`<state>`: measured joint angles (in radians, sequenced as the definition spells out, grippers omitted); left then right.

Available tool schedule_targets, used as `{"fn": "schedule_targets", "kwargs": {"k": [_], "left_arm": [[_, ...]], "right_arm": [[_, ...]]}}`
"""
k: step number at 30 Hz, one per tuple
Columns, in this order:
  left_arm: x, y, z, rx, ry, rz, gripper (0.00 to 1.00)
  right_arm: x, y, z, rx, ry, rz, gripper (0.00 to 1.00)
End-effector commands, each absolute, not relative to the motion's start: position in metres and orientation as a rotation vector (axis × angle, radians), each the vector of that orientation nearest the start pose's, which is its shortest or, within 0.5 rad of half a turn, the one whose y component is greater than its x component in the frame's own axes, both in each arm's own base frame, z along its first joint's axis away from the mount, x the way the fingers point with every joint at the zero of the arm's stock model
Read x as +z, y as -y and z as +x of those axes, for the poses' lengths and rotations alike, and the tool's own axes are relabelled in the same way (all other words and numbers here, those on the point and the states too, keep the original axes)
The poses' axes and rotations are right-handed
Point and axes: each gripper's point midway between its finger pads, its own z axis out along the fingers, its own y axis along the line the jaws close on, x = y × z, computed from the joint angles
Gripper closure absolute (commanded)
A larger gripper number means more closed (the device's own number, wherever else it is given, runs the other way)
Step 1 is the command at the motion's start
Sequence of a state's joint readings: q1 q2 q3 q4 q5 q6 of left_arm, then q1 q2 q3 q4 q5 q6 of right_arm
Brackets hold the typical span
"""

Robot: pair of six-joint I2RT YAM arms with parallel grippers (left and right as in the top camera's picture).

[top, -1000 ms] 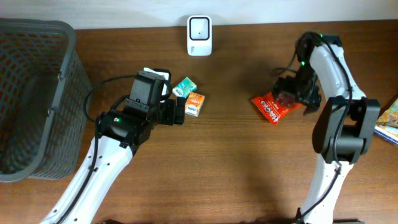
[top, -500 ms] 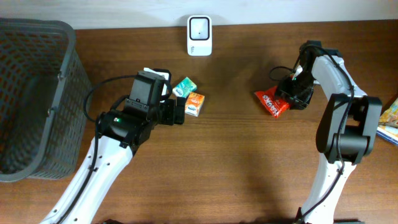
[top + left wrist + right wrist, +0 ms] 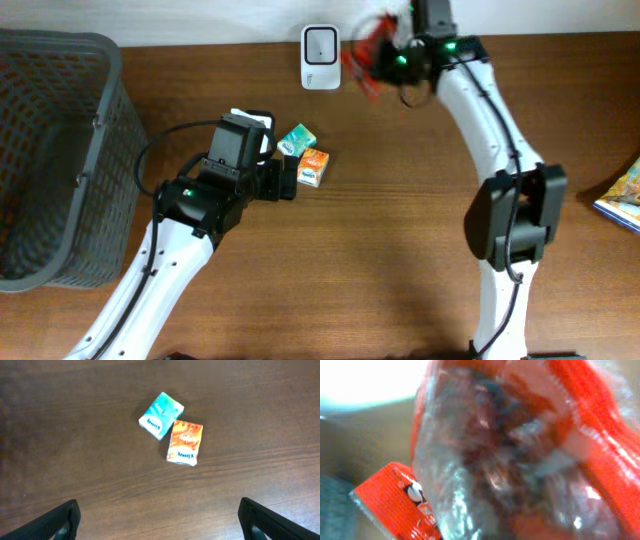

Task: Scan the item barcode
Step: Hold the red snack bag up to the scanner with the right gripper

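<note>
The robot's right gripper needs to set the red snack packet down on the bare wood (image 3: 597,167) just behind the colourful snack packet.
The item, a red snack packet (image 3: 368,52), hangs blurred in the air at the back of the table, just right of the white scanner (image 3: 321,44). My right gripper (image 3: 398,58) is shut on it. In the right wrist view the packet (image 3: 520,450) fills the frame with its clear window and red edges, hiding the fingers. No barcode can be made out. My left gripper (image 3: 290,180) stands open over bare wood, its fingertips (image 3: 61,519) at the bottom corners of the left wrist view, nothing between them.
A teal tissue pack (image 3: 160,415) and an orange one (image 3: 185,442) lie side by side ahead of the left gripper. A dark mesh basket (image 3: 60,160) fills the left side. A colourful snack packet (image 3: 622,195) pokes in at the right edge.
The right gripper shut on the red packet at the right of the table, lifted it and swung it left and back to beside the scanner. The left arm has not moved.
</note>
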<state>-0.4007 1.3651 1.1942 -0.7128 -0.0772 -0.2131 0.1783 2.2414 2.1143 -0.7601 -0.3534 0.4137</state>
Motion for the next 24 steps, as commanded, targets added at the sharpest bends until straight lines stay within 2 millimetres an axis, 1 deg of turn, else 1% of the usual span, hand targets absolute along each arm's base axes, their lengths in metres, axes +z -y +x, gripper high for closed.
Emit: {"fn": "schedule_targets", "kwargs": {"k": [1, 2, 3, 4, 5, 6, 9, 10, 11, 13, 15, 17, 18, 20, 21, 22, 23, 24], "left_arm": [[0.202, 0.136, 0.348, -0.191, -2.449, 0.201, 0.01], [0.202, 0.136, 0.348, -0.191, -2.448, 0.201, 0.01], [0.202, 0.136, 0.348, -0.191, -2.448, 0.201, 0.01], [0.202, 0.136, 0.348, -0.191, -2.449, 0.201, 0.01], [0.202, 0.136, 0.348, -0.191, -2.449, 0.201, 0.01], [0.202, 0.136, 0.348, -0.191, -2.449, 0.201, 0.01], [0.202, 0.136, 0.348, -0.191, -2.449, 0.201, 0.01], [0.202, 0.136, 0.348, -0.191, -2.449, 0.201, 0.01], [0.202, 0.136, 0.348, -0.191, -2.449, 0.201, 0.01], [0.202, 0.136, 0.348, -0.191, -2.448, 0.201, 0.01], [0.202, 0.136, 0.348, -0.191, -2.448, 0.201, 0.01], [0.202, 0.136, 0.348, -0.191, -2.448, 0.201, 0.01], [0.202, 0.136, 0.348, -0.191, -2.449, 0.201, 0.01], [0.202, 0.136, 0.348, -0.191, -2.449, 0.201, 0.01], [0.202, 0.136, 0.348, -0.191, -2.448, 0.201, 0.01], [0.201, 0.136, 0.348, -0.191, -2.449, 0.201, 0.01], [0.202, 0.136, 0.348, -0.191, -2.448, 0.201, 0.01], [0.202, 0.136, 0.348, -0.191, -2.448, 0.201, 0.01]], "right_arm": [[0.207, -0.228, 0.587, 0.93, -2.303, 0.186, 0.96], [0.211, -0.241, 0.593, 0.965, -2.257, 0.181, 0.96], [0.211, -0.251, 0.597, 0.989, -2.226, 0.173, 0.96], [0.21, -0.267, 0.607, 1.034, -2.167, 0.168, 0.96], [0.207, -0.275, 0.614, 1.065, -2.13, 0.171, 0.96], [0.196, -0.28, 0.621, 1.101, -2.115, 0.214, 0.96], [0.165, -0.286, 0.63, 1.152, -2.128, 0.302, 0.96], [0.146, -0.291, 0.629, 1.16, -2.156, 0.309, 0.96], [0.138, -0.294, 0.628, 1.167, -2.172, 0.306, 0.96], [0.132, -0.296, 0.625, 1.177, -2.189, 0.301, 0.94], [0.136, -0.295, 0.625, 1.199, -2.181, 0.277, 0.95], [0.141, -0.289, 0.626, 1.217, -2.174, 0.234, 0.96], [0.15, -0.273, 0.629, 1.194, -2.168, 0.212, 0.96], [0.167, -0.235, 0.632, 1.105, -2.181, 0.23, 0.96], [0.176, -0.211, 0.632, 1.035, -2.192, 0.262, 0.96], [0.191, -0.168, 0.63, 0.916, -2.206, 0.325, 0.96], [0.203, -0.13, 0.626, 0.817, -2.216, 0.391, 0.96], [0.215, -0.072, 0.615, 0.67, -2.233, 0.494, 0.96]]}}
